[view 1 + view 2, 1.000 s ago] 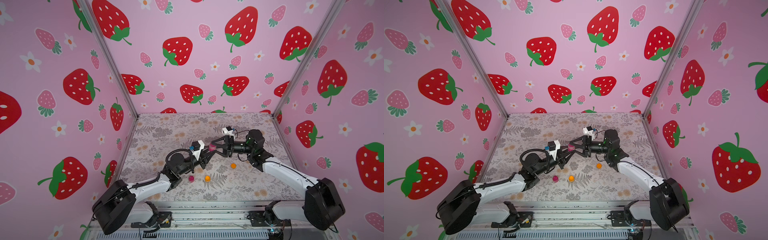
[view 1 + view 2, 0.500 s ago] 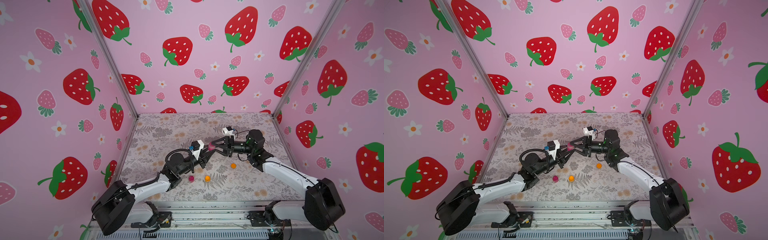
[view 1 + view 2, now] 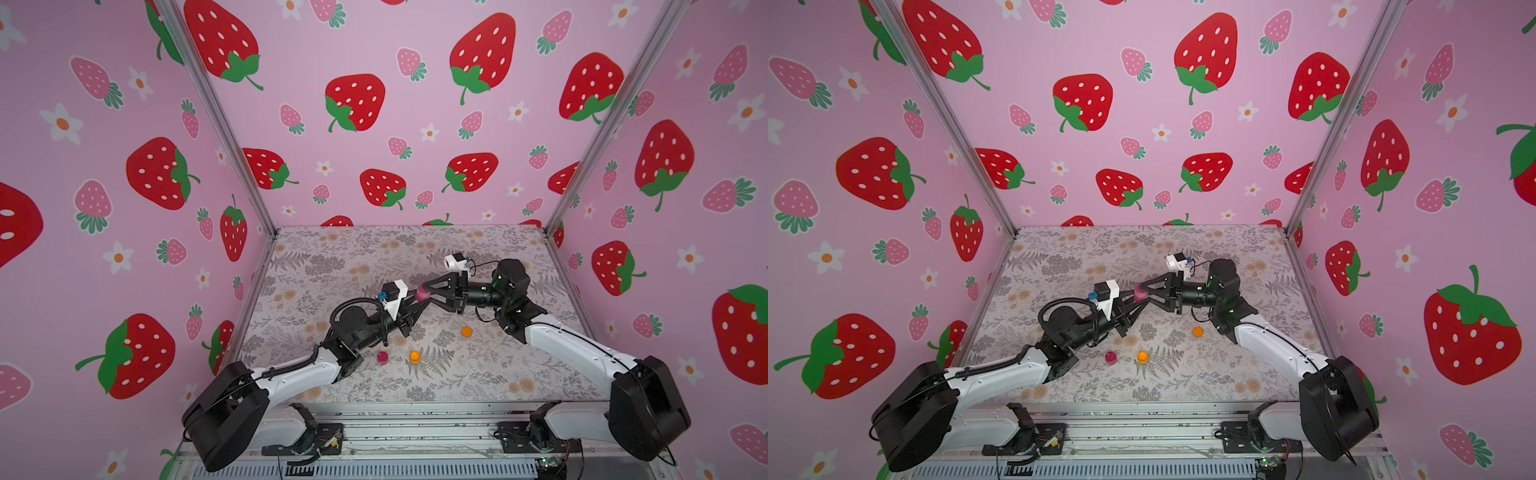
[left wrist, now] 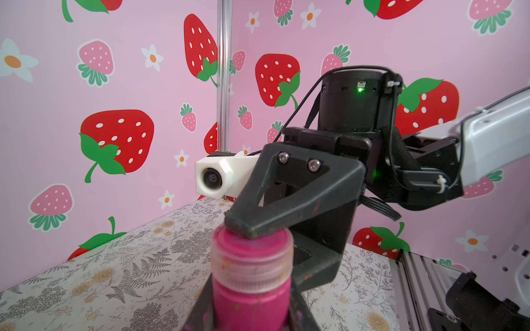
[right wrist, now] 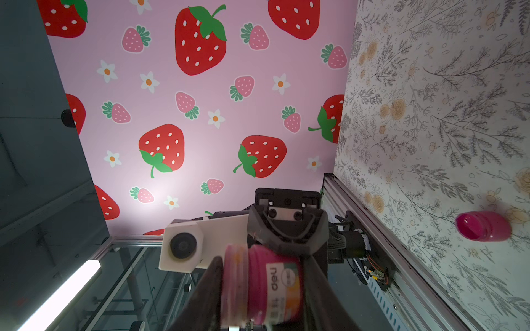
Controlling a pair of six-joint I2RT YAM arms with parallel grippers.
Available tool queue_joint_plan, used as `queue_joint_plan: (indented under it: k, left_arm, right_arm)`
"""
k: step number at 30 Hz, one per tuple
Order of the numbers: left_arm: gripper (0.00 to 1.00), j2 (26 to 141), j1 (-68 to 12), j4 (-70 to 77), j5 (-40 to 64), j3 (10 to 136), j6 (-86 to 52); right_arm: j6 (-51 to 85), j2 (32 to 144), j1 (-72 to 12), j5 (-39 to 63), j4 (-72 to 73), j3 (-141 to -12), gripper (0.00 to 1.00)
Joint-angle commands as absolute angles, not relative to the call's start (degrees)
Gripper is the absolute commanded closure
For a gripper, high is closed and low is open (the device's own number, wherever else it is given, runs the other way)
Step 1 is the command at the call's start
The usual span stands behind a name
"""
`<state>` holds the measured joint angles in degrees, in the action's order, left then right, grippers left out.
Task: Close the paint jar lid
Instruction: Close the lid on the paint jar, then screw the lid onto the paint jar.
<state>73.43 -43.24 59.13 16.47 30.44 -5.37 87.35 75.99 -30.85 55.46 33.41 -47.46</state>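
Note:
I should open my right gripper and take the lid [image 4: 252,275] around its rim, because that gripper pinches the jar from the lid's top to its base.
The paint jar [image 3: 424,295] [image 3: 1139,294], a tiny magenta pot, hangs above the middle of the table between both arms. My left gripper [image 3: 419,302] is shut on the jar's body [image 4: 251,303], one finger on each side. The paler, translucent pink lid [image 4: 252,266] sits on the jar's mouth. My right gripper [image 3: 429,291] comes from the opposite side and is shut end to end on it. One finger [image 5: 206,292] lies on the lid [image 5: 233,280], the opposite finger [image 5: 318,292] against the base of the labelled jar [image 5: 272,283].
An open pot with a purplish-magenta top [image 3: 382,357] [image 5: 483,226] stands on the floral table near the front. Two orange pots [image 3: 414,356] [image 3: 466,331] stand beside it and to its right. Strawberry walls close three sides, a metal rail [image 3: 415,415] runs along the front.
The right gripper's jaws have closed in onto the lid and the jar's base. The left gripper keeps its hold and both arms stay almost where they were.

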Motion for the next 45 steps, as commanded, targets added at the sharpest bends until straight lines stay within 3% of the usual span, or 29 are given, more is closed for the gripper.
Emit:
queue_joint_plan:
  k: [1,3,4,5,8,10,13,17,22,27,32,37,45]
  left_arm:
    - [0.72,72.6,-43.7,61.1,17.3,32.2,-5.0]
    - [0.72,72.5,-43.7,61.0,17.2,32.2,-5.1]
    - [0.72,72.4,-43.7,60.8,17.2,32.2,-5.2]
    - [0.72,72.2,-43.8,60.4,17.4,32.3,-5.3]
    - [0.72,71.4,-43.7,59.1,18.2,32.4,-5.5]
    - [0.72,70.7,-43.7,57.9,18.5,32.4,-5.4]
    - [0.72,69.7,-43.6,56.3,18.8,32.2,-5.0]
    - [0.72,69.0,-43.4,55.4,20.0,32.1,-5.3]
    - [0.72,68.2,-43.2,53.2,22.0,32.9,-6.2]
    - [0.72,68.0,-43.2,51.3,23.0,33.4,-6.5]
    - [0.72,67.9,-43.1,50.5,23.3,33.7,-6.8]
    - [0.72,67.9,-43.2,49.9,22.9,33.8,-6.6]
    - [0.72,67.9,-43.2,49.4,23.0,34.0,-6.7]
  right_arm:
    - [87.5,75.5,-32.4,55.4,33.9,-49.4,1.00]
    - [87.6,75.3,-32.4,55.4,33.8,-49.4,1.00]
    - [87.6,75.2,-32.4,55.5,33.7,-49.4,0.90]
    - [87.1,75.1,-32.3,55.8,33.0,-49.6,0.70]
    - [77.7,73.2,-31.6,56.0,20.2,-52.1,0.35]
    - [70.3,71.8,-30.9,55.4,10.8,-54.4,0.24]
    - [62.1,70.6,-29.5,55.8,2.7,-57.1,0.16]
    - [49.8,69.9,-27.9,54.9,-9.3,-61.1,0.13]
    - [15.4,71.0,-27.9,43.7,-38.3,-72.6,0.15]
    - [-2.0,70.7,-28.4,39.7,-44.6,-77.8,0.16]
    - [-6.3,72.7,-31.9,36.1,-48.3,-82.5,0.19]
    - [-2.0,76.8,-36.6,30.2,-51.7,-88.9,0.27]
    - [-1.5,79.4,-41.3,26.8,-54.3,-92.0,0.27]
